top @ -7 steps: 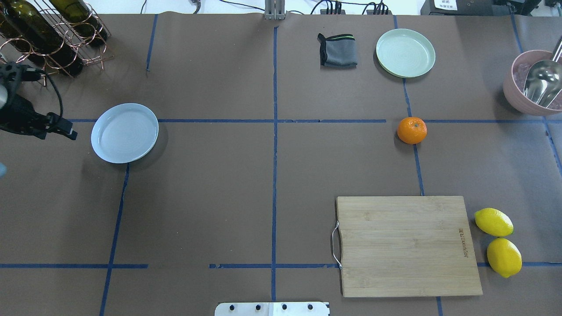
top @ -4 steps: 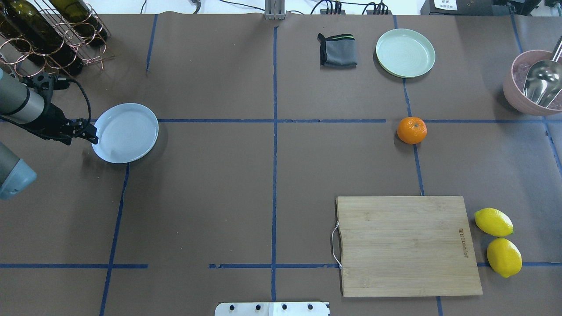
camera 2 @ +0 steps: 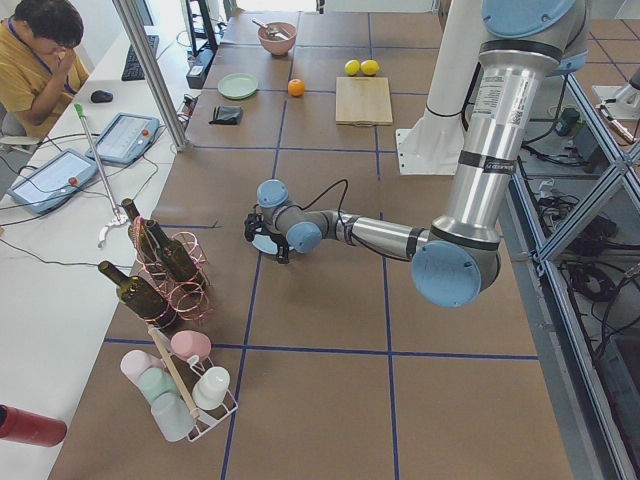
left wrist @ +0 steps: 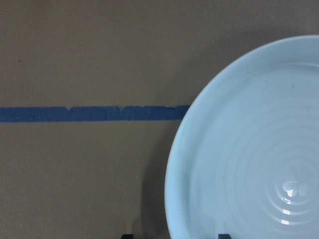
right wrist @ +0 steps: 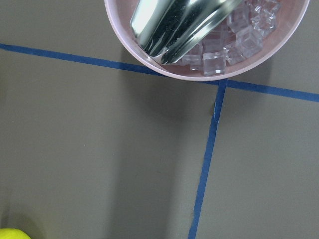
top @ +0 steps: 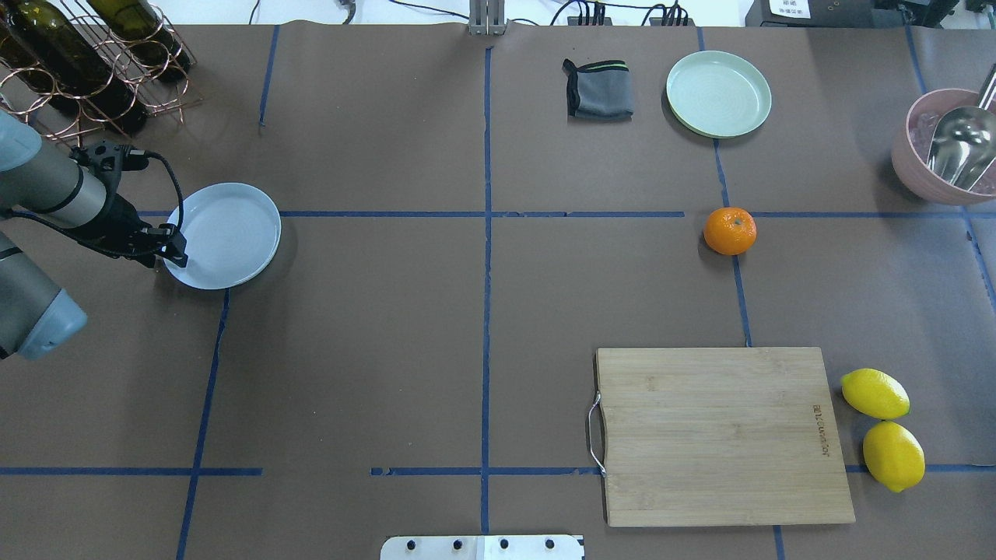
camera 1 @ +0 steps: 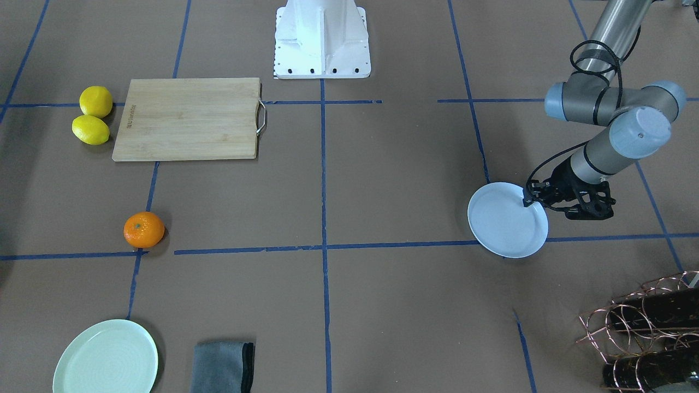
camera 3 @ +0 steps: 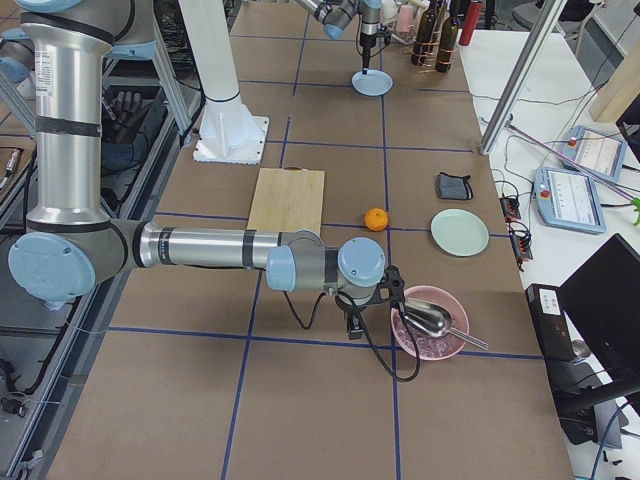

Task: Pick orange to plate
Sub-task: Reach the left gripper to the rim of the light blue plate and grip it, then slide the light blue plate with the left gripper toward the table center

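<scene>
Next, my left gripper lets go of the pale blue-white plate on the middle blue line, just before its far crossing [camera 1: 320, 199].
The orange [top: 730, 231] rests on the brown table right of centre, apart from both grippers; the front view has it at the left [camera 1: 143, 229]. The pale blue-white plate [top: 226, 233] lies at the left and holds nothing. My left gripper [top: 177, 250] is at its near-left rim. In the left wrist view the plate [left wrist: 249, 174] fills the right side, and two fingertips stand apart at the bottom edge with the rim between them, so it is open. My right gripper [camera 3: 362, 315] shows only in the exterior right view, beside a pink bowl; it is wide open.
A mint-green plate [top: 718, 93] and a folded grey cloth [top: 597, 89] lie at the back. A wooden cutting board [top: 720, 435] and two lemons [top: 875, 393] sit near right. A pink bowl [top: 910, 155] holds ice and a metal scoop. A wine rack [top: 85, 54] stands back left.
My left arm has come in from the table's left edge, and its gripper now reaches the plate's rim. The orange and the plate have not moved.
</scene>
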You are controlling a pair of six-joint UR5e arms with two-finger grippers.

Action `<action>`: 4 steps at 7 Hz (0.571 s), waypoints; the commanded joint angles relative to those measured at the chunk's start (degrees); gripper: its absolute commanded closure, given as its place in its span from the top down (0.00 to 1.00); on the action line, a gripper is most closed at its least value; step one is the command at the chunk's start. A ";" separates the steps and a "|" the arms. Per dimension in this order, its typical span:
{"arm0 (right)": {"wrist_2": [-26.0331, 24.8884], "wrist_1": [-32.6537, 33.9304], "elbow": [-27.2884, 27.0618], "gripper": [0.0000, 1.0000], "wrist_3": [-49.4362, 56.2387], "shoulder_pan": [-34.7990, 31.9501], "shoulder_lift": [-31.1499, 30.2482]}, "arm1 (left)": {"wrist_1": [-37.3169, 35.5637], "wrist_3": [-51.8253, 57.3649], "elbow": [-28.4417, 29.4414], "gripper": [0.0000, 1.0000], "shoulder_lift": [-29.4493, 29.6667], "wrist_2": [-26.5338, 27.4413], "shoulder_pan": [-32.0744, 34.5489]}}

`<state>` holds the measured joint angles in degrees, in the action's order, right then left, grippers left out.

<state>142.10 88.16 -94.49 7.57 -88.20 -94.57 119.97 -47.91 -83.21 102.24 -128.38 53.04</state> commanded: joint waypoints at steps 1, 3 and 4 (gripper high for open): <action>0.02 0.00 0.01 1.00 -0.01 0.04 0.00 | -0.08 -0.25 -0.54 0.00 0.85 -0.29 -0.05; 0.89 -0.09 0.01 1.00 -0.01 0.04 0.00 | -0.78 -9.58 -2.03 0.00 7.84 -1.43 0.04; 0.90 -0.18 -0.07 1.00 -0.01 0.04 0.08 | -0.79 -17.57 -2.21 0.00 13.20 -2.13 -0.65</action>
<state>142.73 88.06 -94.49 7.56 -88.16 -94.55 119.42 -56.75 -84.78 109.41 -129.62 52.87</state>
